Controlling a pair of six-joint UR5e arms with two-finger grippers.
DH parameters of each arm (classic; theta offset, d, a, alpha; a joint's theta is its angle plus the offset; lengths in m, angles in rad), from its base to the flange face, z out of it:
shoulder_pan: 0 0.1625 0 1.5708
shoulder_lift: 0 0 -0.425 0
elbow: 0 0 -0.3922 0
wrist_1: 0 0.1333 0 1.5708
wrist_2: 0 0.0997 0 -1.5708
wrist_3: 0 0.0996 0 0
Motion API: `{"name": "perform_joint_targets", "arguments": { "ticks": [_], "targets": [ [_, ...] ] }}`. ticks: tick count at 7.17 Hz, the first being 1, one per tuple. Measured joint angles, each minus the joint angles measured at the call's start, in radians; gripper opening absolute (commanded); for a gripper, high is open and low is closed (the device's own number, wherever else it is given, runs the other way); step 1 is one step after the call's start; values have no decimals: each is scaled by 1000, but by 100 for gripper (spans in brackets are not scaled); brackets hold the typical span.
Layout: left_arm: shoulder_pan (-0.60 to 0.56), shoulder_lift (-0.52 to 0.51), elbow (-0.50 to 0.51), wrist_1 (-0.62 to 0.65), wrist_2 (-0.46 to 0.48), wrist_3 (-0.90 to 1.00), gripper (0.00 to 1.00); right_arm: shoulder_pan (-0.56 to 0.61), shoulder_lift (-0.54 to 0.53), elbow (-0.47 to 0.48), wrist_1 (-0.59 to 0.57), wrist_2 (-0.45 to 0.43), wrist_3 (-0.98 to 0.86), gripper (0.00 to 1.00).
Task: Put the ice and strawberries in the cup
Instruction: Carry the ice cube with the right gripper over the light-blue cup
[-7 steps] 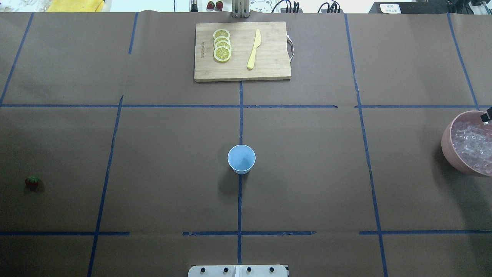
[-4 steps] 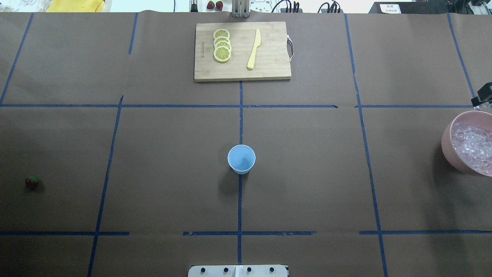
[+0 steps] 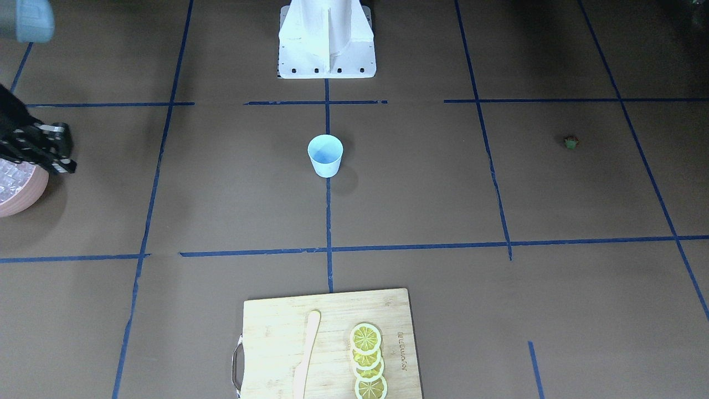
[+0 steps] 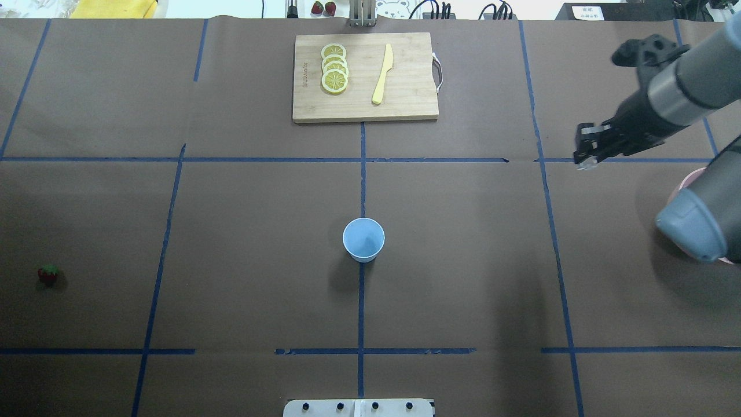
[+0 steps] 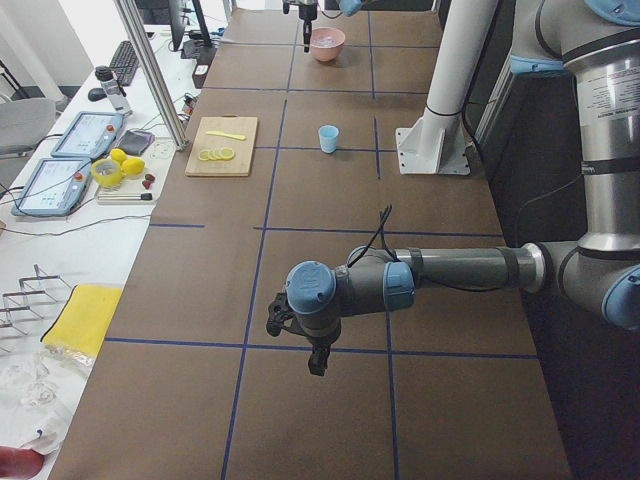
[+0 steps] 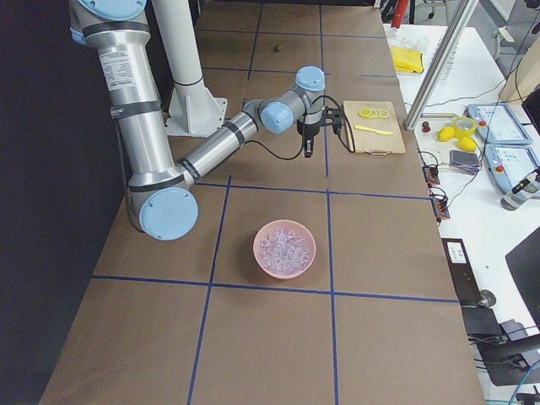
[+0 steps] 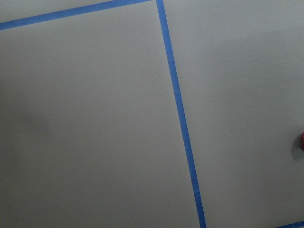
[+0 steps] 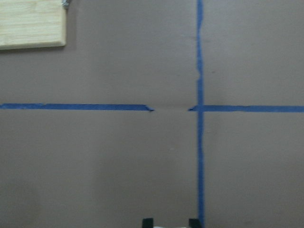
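Note:
My right gripper has the ice cube to put down. It will open to release the ice cube onto the empty bottom of the light-blue cup (image 3: 327, 159).
The light-blue cup (image 4: 363, 237) (image 3: 325, 155) stands upright at the table's middle. My right gripper (image 4: 584, 161) (image 3: 65, 164) hangs well to the cup's right, away from the pink bowl, shut on a small whitish ice cube (image 8: 170, 225) seen between its fingertips. More ice (image 6: 285, 245) fills the pink bowl (image 6: 285, 268). The strawberry (image 4: 48, 273) (image 3: 571, 142) lies alone far left on the table, and its red edge (image 7: 302, 141) shows in the left wrist view. My left gripper (image 5: 318, 362) hovers over the table's left end; I cannot tell whether it is open or shut.
A wooden cutting board (image 4: 405, 104) at the back centre carries lemon slices (image 4: 334, 68) and a yellow knife (image 4: 382, 74). The right arm's elbow (image 4: 697, 229) covers most of the bowl in the overhead view. The robot's base (image 3: 325, 41) stands behind the cup.
My right gripper has risen from the pink bowl and swung left and away from it, toward the table's middle. The arm now covers the bowl in the overhead view.

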Motion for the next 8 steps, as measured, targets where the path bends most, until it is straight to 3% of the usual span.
{"name": "perform_joint_targets", "arguments": {
  "ticks": [2, 6, 8],
  "targets": [
    [0, 3, 0, 0, -1, 0, 100, -166, 125, -18, -8, -104, 208, 1],
    [0, 3, 6, -2, -1, 0, 100, -403, 450, -130, -202, -335, 442, 1],
    [0, 3, 8, -2, -1, 0, 100, -461, 490, -188, -194, -403, 491, 1]
  ]
}}
